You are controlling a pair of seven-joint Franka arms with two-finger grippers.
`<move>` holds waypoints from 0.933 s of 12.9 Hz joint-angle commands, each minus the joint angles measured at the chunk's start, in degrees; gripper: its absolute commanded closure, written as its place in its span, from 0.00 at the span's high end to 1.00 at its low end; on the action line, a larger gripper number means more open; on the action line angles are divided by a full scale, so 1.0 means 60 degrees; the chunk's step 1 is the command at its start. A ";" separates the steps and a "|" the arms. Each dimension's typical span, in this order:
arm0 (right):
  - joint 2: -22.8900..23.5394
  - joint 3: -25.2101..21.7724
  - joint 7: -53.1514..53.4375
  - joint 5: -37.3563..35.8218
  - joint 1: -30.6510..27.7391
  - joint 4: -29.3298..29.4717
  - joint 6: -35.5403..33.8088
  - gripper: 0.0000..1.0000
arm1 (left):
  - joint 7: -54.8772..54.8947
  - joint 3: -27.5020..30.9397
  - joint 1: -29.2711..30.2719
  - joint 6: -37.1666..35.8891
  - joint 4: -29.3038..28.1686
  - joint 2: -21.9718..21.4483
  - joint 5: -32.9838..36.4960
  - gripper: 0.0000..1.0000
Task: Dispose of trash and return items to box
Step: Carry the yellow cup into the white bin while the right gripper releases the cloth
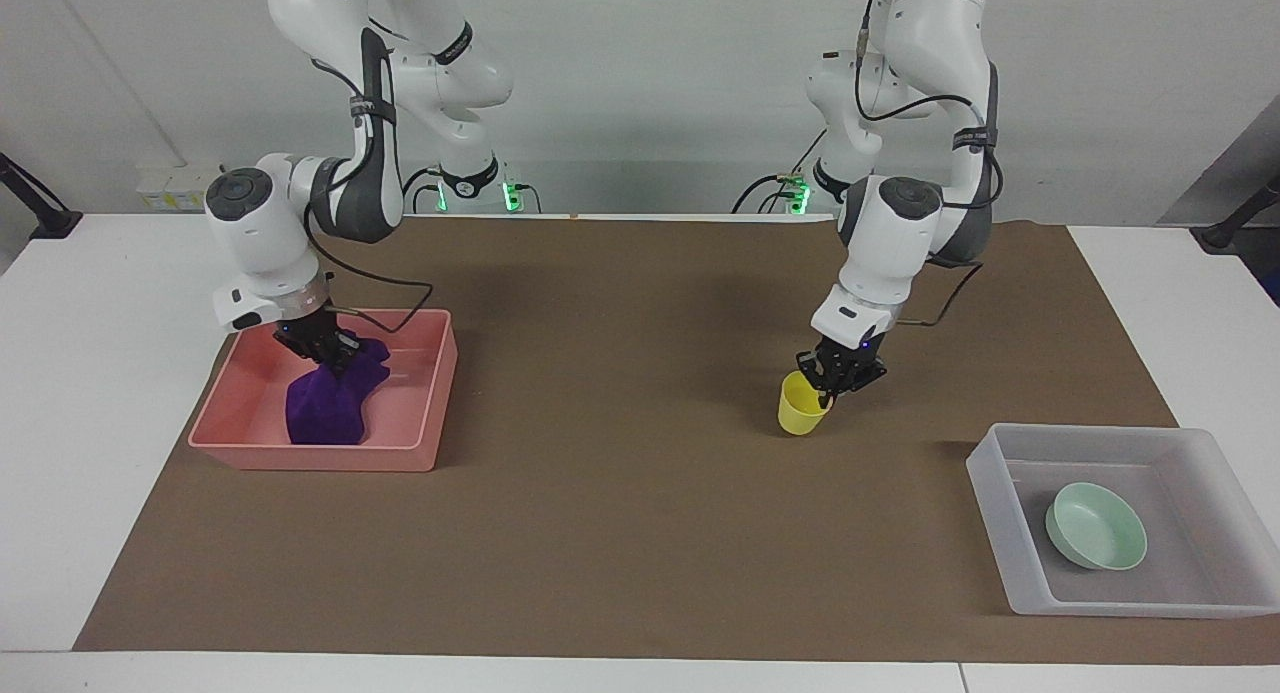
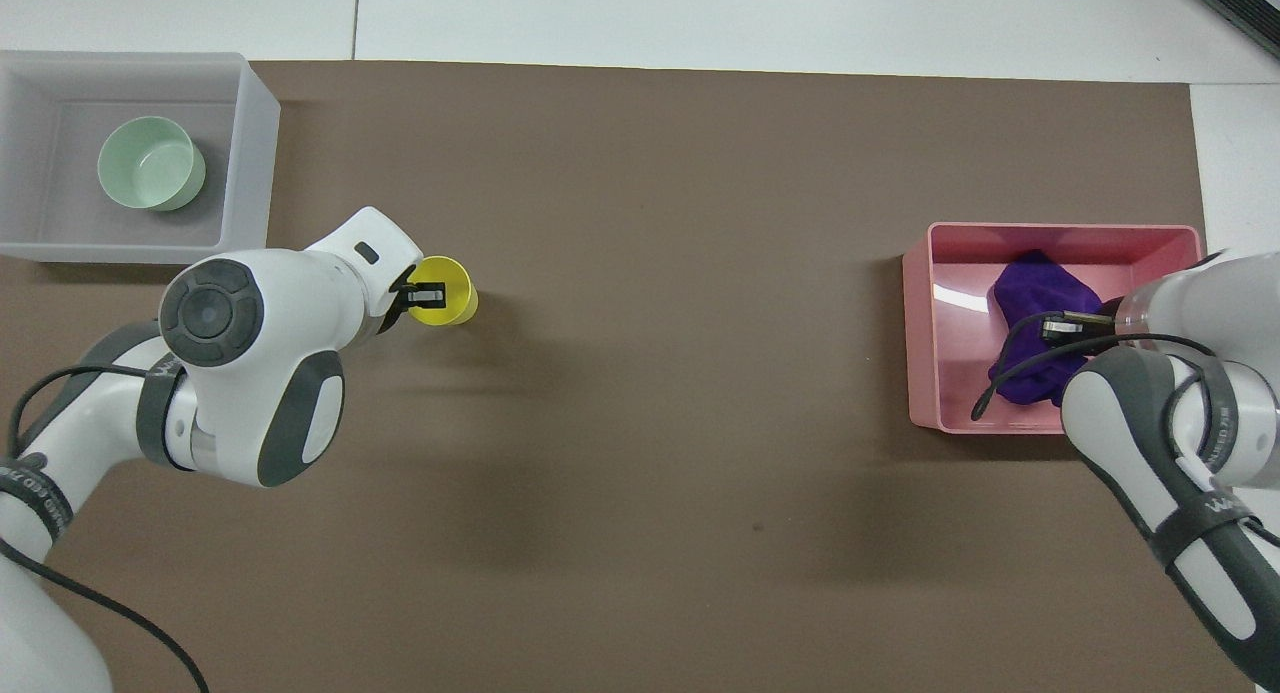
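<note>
The yellow cup will go down inside the mint-green bowl point(image 2: 142, 171) in the whitish box, set there by my left gripper.
The purple rag point(image 1: 325, 410) point(image 2: 1035, 291) lies heaped in the pink tray point(image 1: 320, 461) point(image 2: 918, 323), its lower part on the tray's floor. My right gripper point(image 1: 328, 351) point(image 2: 1055, 323) is down in the tray, shut on the rag's bunched top. My left gripper point(image 1: 836, 377) point(image 2: 425, 295) is shut on the rim of the yellow cup point(image 1: 800, 415) point(image 2: 458, 291), one finger inside it. I cannot tell whether the cup touches the mat. The mint-green bowl point(image 1: 1095, 525) point(image 2: 150, 163) sits in the whitish box point(image 1: 990, 493) point(image 2: 245, 153).
A brown mat point(image 1: 620, 493) covers the table's middle. The pink tray is at the right arm's end. The box sits at the left arm's end, farther from the robots than the cup.
</note>
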 commanded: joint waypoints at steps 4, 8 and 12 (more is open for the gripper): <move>-0.0207 0.0143 -0.0235 0.0024 0.0190 0.0008 -0.0055 1.00 | 0.1358 0.0006 0.1983 -0.1060 0.2325 0.0491 0.0187 0.00; -0.0603 0.0187 0.0217 0.0024 0.0848 0.0243 -0.0348 1.00 | 0.1929 -0.0024 0.3463 -0.1207 0.3837 0.1268 0.0143 0.00; -0.0808 0.0201 0.0087 0.0082 0.0836 0.2215 -0.3284 1.00 | 0.2898 -0.0038 0.4490 -0.1090 0.5050 0.2715 0.0099 0.00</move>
